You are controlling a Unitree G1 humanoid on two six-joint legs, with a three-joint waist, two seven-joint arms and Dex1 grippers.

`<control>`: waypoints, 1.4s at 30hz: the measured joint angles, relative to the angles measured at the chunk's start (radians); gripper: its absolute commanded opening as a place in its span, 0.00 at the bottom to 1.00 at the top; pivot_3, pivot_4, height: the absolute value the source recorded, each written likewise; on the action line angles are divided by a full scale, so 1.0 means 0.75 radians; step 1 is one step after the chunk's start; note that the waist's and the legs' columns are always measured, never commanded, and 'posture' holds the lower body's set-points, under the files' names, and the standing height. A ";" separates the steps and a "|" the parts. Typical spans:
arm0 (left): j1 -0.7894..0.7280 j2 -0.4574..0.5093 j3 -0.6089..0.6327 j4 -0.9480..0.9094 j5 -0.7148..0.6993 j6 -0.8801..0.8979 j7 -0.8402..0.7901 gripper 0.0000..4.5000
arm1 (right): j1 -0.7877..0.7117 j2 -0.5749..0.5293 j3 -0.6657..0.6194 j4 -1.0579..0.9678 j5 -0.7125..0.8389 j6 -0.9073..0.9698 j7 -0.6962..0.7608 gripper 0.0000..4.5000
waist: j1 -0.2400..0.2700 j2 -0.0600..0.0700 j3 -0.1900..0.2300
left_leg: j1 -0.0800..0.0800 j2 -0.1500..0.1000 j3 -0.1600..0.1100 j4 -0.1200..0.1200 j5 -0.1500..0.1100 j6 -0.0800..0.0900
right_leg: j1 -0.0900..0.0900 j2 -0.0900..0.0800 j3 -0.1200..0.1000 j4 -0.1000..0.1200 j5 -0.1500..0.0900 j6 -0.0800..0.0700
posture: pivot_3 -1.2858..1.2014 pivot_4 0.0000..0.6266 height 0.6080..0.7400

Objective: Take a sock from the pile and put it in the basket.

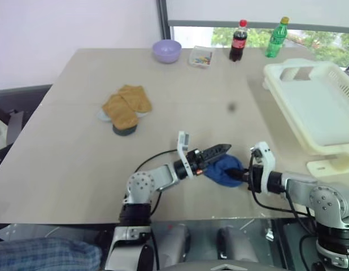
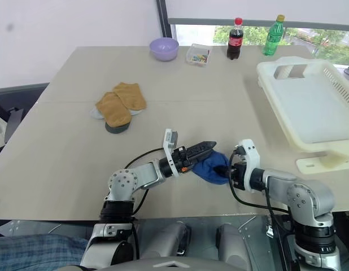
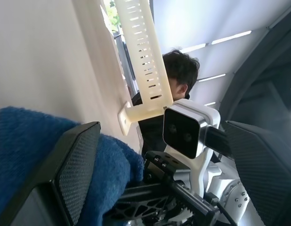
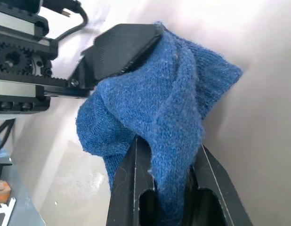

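Note:
My right gripper is going to put the royal-blue sock down. Next, I let go of it close to the middle of the cream-white basket's bottom (image 1: pixel 326 109).
A royal-blue sock (image 1: pixel 224 169) hangs just above the table's front edge, between my two grippers. My right gripper (image 4: pixel 171 188) is shut on the sock (image 4: pixel 169 108), pinching a fold of it between both fingers. My left gripper (image 1: pixel 222 153) is open; one of its fingers (image 3: pixel 75 165) rests against the sock (image 3: pixel 23 136) and the other stands well apart. The pile (image 1: pixel 126 107) of mustard-tan socks on a dark grey piece lies at mid-left of the table, far from both grippers. The cream-white basket (image 1: pixel 327 84) stands at the right edge.
Along the table's far side stand a lilac bowl (image 1: pixel 166 51), a small clear box (image 1: pixel 200 57), a cola bottle (image 1: pixel 238 40) and a green bottle (image 1: pixel 276 37). A person (image 3: pixel 181 70) stands beyond the basket in the left wrist view.

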 measured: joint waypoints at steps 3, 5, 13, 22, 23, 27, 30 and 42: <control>0.012 0.064 -0.053 -0.065 0.085 -0.079 -0.070 1.00 | 0.001 -0.020 -0.013 0.000 0.006 0.000 0.000 0.01 | -0.001 0.000 0.000 | 0.000 0.000 0.000 0.000 0.000 0.000 | 0.000 0.000 0.000 0.000 0.000 0.000 | 0.52 0.24 1.00; 0.022 0.207 -0.188 -0.162 0.311 -0.280 -0.184 1.00 | 0.001 -0.038 -0.048 0.000 0.008 0.000 -0.004 0.01 | -0.002 0.001 0.000 | 0.000 0.000 0.001 -0.001 0.000 0.000 | 0.000 0.000 0.001 0.000 0.001 -0.001 | 0.52 0.24 1.00; 0.093 0.355 -0.359 -0.230 0.767 -0.954 -0.456 1.00 | -0.101 -0.043 -0.058 0.104 -0.052 -0.040 -0.069 0.01 | 0.002 0.002 0.000 | 0.000 0.000 0.001 -0.004 0.000 0.000 | -0.001 -0.001 0.001 -0.004 0.001 -0.003 | 0.52 0.24 1.00; 0.077 0.273 -0.430 0.040 1.047 -1.564 -0.558 1.00 | -0.285 -0.080 -0.038 0.161 -0.085 -0.043 -0.103 0.01 | 0.001 0.005 0.002 | -0.003 0.000 0.001 -0.005 0.000 0.001 | -0.004 -0.001 0.000 -0.004 0.002 -0.003 | 0.52 0.24 1.00; 0.053 0.246 -0.430 0.089 1.068 -1.625 -0.564 1.00 | -0.347 -0.106 -0.043 0.153 -0.079 -0.027 -0.102 0.01 | 0.000 0.005 0.002 | -0.003 0.000 0.001 -0.004 0.000 0.001 | -0.004 -0.001 0.000 -0.004 0.002 -0.003 | 0.52 0.24 1.00; 0.004 0.188 -0.433 0.194 1.093 -1.704 -0.577 1.00 | -0.460 -0.234 -0.040 0.146 -0.075 0.070 -0.094 0.01 | 0.003 0.006 0.002 | -0.004 0.000 0.000 -0.004 0.000 0.001 | -0.003 -0.001 -0.001 -0.004 0.002 -0.002 | 0.52 0.24 1.00; -0.044 0.150 -0.430 0.263 1.094 -1.733 -0.591 1.00 | -0.602 -0.350 -0.111 0.178 -0.055 0.174 -0.074 0.01 | 0.003 0.006 0.002 | -0.005 0.000 0.000 -0.003 -0.001 0.002 | -0.003 -0.001 -0.001 -0.004 0.002 -0.002 | 0.52 0.24 1.00; -0.206 -0.012 -0.417 0.320 1.087 -1.749 -0.552 1.00 | -0.884 -0.614 -0.370 0.839 -0.201 0.041 -0.029 0.01 | 0.003 0.005 0.002 | -0.005 0.000 0.004 -0.002 -0.002 0.004 | -0.003 -0.001 0.001 -0.004 0.002 -0.002 | 0.52 0.24 1.00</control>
